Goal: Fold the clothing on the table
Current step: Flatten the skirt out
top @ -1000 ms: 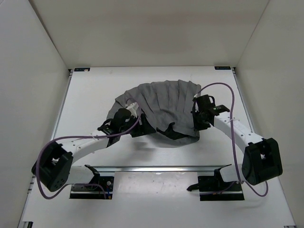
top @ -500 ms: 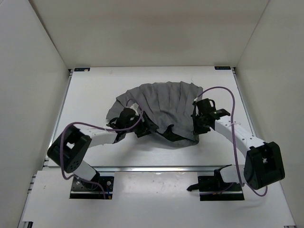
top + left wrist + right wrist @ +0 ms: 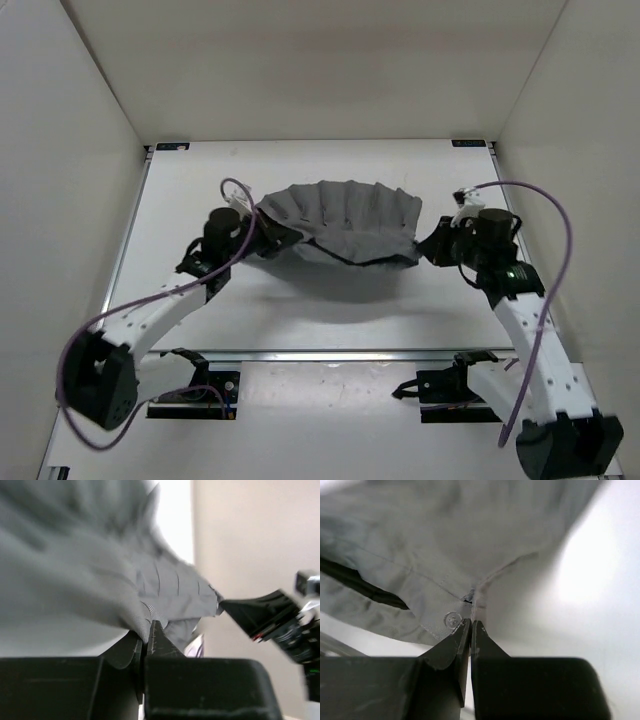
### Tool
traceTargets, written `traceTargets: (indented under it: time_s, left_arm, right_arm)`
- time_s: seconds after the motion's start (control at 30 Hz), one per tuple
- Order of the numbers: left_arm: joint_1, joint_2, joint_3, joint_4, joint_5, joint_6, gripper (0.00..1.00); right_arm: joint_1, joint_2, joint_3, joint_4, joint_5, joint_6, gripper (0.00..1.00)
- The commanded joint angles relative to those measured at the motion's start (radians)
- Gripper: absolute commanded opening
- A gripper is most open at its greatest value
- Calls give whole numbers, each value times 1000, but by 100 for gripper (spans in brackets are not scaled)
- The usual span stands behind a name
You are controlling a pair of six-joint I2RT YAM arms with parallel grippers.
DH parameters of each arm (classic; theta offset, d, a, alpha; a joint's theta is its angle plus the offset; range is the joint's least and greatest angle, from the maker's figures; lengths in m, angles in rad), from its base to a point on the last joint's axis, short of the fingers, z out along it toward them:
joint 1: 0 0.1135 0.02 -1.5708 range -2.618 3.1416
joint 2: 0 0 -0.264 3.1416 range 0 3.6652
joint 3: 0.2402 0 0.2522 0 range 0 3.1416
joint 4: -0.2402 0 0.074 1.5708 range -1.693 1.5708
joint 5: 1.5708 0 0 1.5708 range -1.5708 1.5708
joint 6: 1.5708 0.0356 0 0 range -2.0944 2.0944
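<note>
My left gripper is to let go of the grey pleated skirt, laid flat on the middle of the table [image 3: 303, 248] behind the metal rail.
The clothing [image 3: 345, 215], a grey pleated skirt, hangs stretched between my two grippers above the table [image 3: 190, 190], with a shadow under it. My left gripper [image 3: 272, 236] is shut on its left edge. In the left wrist view the cloth [image 3: 75, 570] is pinched between the closed jaws of the left gripper [image 3: 146, 630]. My right gripper [image 3: 428, 248] is shut on the skirt's right edge. The right wrist view shows the right gripper [image 3: 471, 624] closed on a seam of the skirt [image 3: 470, 540], next to a button [image 3: 451, 619].
White walls enclose the table on three sides. A metal rail [image 3: 330, 353] runs along the near edge above the arm bases. Purple cables [image 3: 545, 215] loop off both arms. The right arm [image 3: 270, 617] shows in the left wrist view beyond the cloth.
My left gripper has shut on the skirt's left edge. Both arms have risen and spread apart, lifting the crumpled skirt off the table and pulling it taut.
</note>
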Motion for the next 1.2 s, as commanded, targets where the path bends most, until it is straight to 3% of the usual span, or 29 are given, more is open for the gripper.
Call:
traceTargets:
  time_s: [0.0, 0.23, 0.33, 0.43, 0.53, 0.67, 0.73, 0.8, 0.87, 0.97, 1.07, 1.17]
  left_arm:
    - [38, -197, 133, -144, -14, 113, 0]
    - [174, -364, 276, -365, 87, 161, 0]
    - [245, -337, 299, -392, 125, 198, 0]
    - [311, -202, 361, -374, 183, 250, 0]
    - [322, -18, 524, -357, 220, 305, 0]
    - [334, 233, 945, -470, 248, 395, 0]
    - [337, 306, 1165, -530, 244, 428, 0]
    - [337, 309, 1228, -558, 239, 449, 0]
    - [336, 273, 1192, -541, 230, 454, 0]
    - [326, 180, 961, -427, 194, 440, 0]
    - [314, 150, 720, -359, 201, 422, 0]
    - [294, 116, 394, -241, 170, 362, 0]
  right_arm:
    - [-46, -165, 33, 247, -283, 83, 0]
    - [-40, -178, 203, 310, -486, 230, 0]
    - [-39, -131, 208, 361, -523, 272, 1]
    - [-43, 14, 257, 418, -560, 269, 0]
    - [-23, 193, 379, 443, -508, 218, 0]
    - [-22, 351, 729, 326, -460, 126, 0]
    - [-28, 371, 849, 253, -453, 96, 0]
    - [-41, 356, 914, 208, -422, 68, 0]
    - [-95, 336, 841, 235, -437, 100, 0]
    - [-186, 334, 643, 341, -602, 192, 0]
    - [-180, 380, 483, 393, -641, 243, 0]
    - [-138, 410, 279, 551, -626, 327, 0]
